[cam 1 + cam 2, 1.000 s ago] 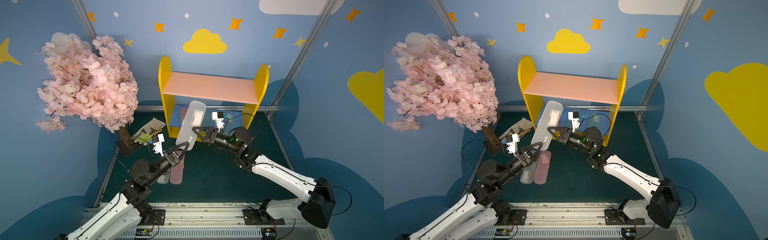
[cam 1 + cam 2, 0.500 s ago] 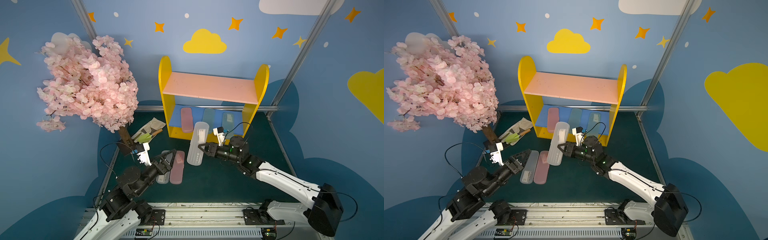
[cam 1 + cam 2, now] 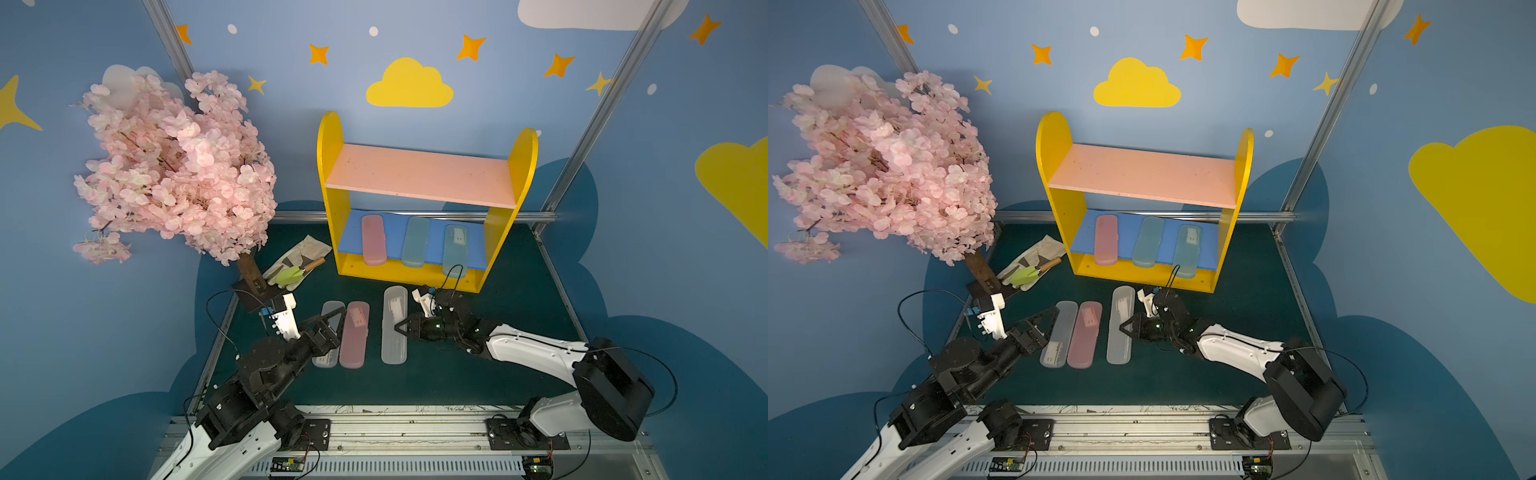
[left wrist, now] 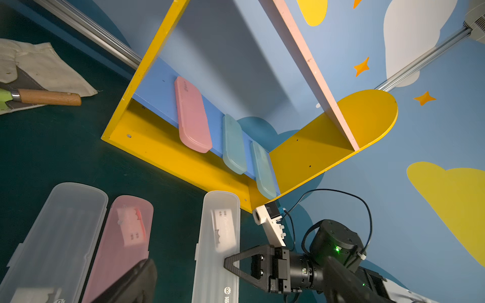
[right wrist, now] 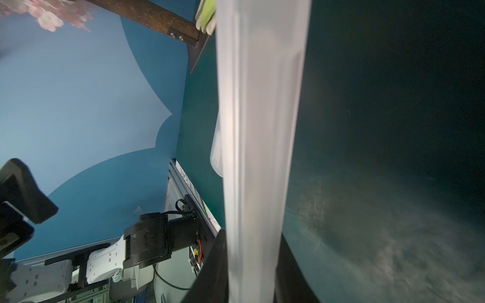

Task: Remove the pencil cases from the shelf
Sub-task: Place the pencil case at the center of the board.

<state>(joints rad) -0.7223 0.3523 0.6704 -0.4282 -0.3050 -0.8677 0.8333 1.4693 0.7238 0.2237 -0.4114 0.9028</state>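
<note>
Next, I set the frosted white case down on the mat (image 3: 378, 334) next to the pink case with my right gripper.
The shelf (image 3: 419, 174) (image 3: 1142, 174) stands at the back. On its blue lower board lie a pink pencil case (image 3: 373, 241) (image 4: 193, 118) and two pale blue ones (image 3: 415, 243) (image 3: 455, 249). On the mat lie a frosted white case (image 3: 326, 357) (image 3: 1059, 336) and a pink case (image 3: 354, 336) (image 3: 1086, 336) side by side. My left gripper (image 3: 338, 322) hovers open over them, holding nothing. To their right, my right gripper (image 3: 397, 328) (image 5: 252, 262) is shut on the long edge of another frosted white case (image 3: 392, 345) (image 5: 257, 131), which is still held above the mat.
A pink blossom tree (image 3: 174, 166) on a dark base fills the left side. A glove with a green trowel (image 3: 297, 266) lies between the tree and the shelf. A metal rail (image 3: 374, 419) runs along the front edge, and blue walls close in on all sides.
The right gripper brought the white case down from in front of the shelf towards the mat, to the right of the pink one. The left gripper opened wider and drew back to the front left.
</note>
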